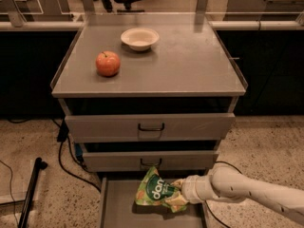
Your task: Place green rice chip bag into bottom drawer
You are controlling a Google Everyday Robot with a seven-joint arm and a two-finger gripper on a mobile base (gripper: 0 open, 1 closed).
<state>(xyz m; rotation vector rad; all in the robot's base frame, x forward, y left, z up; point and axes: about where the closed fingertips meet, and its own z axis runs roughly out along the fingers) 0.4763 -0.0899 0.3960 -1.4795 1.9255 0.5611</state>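
Note:
The green rice chip bag, now tilted just over the open drawer, will be let go by my gripper on the rear middle of the open bottom drawer's grey bottom point(163, 197).
The green rice chip bag point(153, 190) is a crinkly light-green pouch with a dark round logo. It hangs tilted just over the open bottom drawer point(118, 208), a shallow grey tray pulled out below the two upper drawers. My gripper point(176, 192) reaches in from the right on a white arm and is shut on the bag's right edge. The bag's lower end is close to the drawer floor; I cannot tell whether it touches.
A red apple point(108, 63) and a white bowl point(139, 38) sit on the cabinet top point(190, 65). Two closed upper drawers with dark loop handles point(151, 127) are above the open one. Black cables and a dark pole point(29, 194) lie on the speckled floor at the left.

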